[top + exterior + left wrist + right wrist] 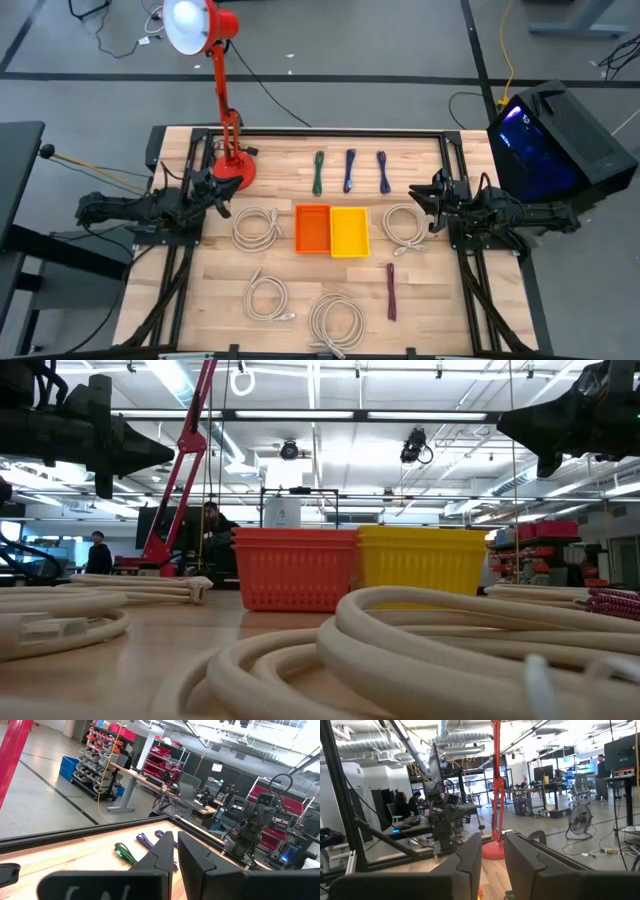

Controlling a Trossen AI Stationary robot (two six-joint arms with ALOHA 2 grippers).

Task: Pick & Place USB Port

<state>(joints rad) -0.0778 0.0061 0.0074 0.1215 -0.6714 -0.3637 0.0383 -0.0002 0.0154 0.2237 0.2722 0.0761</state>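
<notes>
My right gripper should go next to the near end (386, 188) of the purple cord, which is beside the blue one, and close on it there.
Several cream cables lie coiled on the wooden table, among them one (257, 227) left of the bins, one (403, 224) right of them and one (336, 322) at the near edge. Which piece is the USB port I cannot tell. An orange bin (312, 229) and a yellow bin (349, 231) stand side by side at the table's middle. My left gripper (222, 190) hovers slightly open at the left edge, held level above the table. At the right edge hovers my right gripper (418, 195), slightly open, with nothing between its fingers (470, 855).
Short bundled cords lie at the far side: green (318, 172), blue (349, 170) and purple (383, 171). A maroon one (391, 291) lies at the near right. A red desk lamp (235, 170) stands at the far left, close to my left gripper.
</notes>
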